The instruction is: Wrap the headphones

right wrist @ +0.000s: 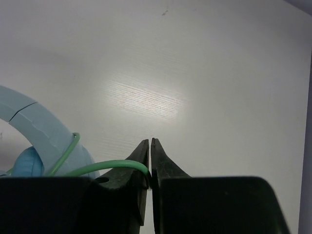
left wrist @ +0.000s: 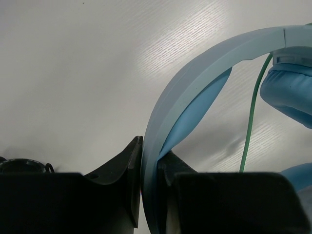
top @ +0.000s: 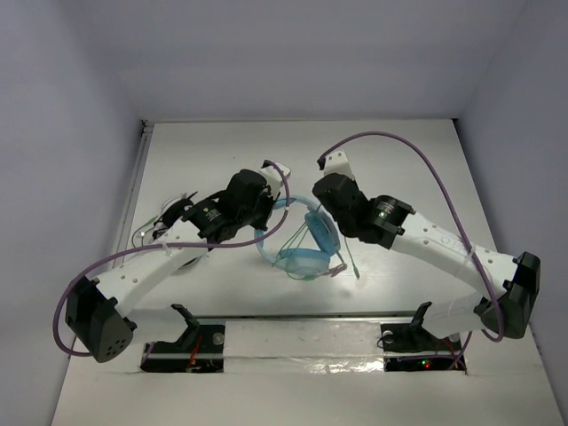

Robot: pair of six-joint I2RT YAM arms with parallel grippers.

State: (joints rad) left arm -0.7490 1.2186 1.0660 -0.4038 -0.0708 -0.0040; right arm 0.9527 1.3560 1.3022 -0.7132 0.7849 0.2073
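Observation:
My left gripper needs to let go of the light blue headphones on the table [top: 335,190] under my right gripper, just behind the middle of the table.
The light blue headphones [top: 302,244] hang between my two arms above the table's middle. My left gripper [left wrist: 150,161] is shut on their headband [left wrist: 195,73], which arcs up and right to a padded ear cup [left wrist: 290,92]. The thin green cable [left wrist: 251,117] hangs beside the cup. My right gripper [right wrist: 150,146] is shut on the green cable [right wrist: 107,167], which bends left from the jaws toward the headband [right wrist: 39,122]. In the top view the left gripper [top: 266,200] and the right gripper [top: 321,191] sit close together above the headset, with cable [top: 348,257] trailing toward the near right.
A pair of black headphones with a cable lies on the table at the left, partly under my left arm. Purple robot cables [top: 417,151] loop over both arms. White walls enclose the table on three sides.

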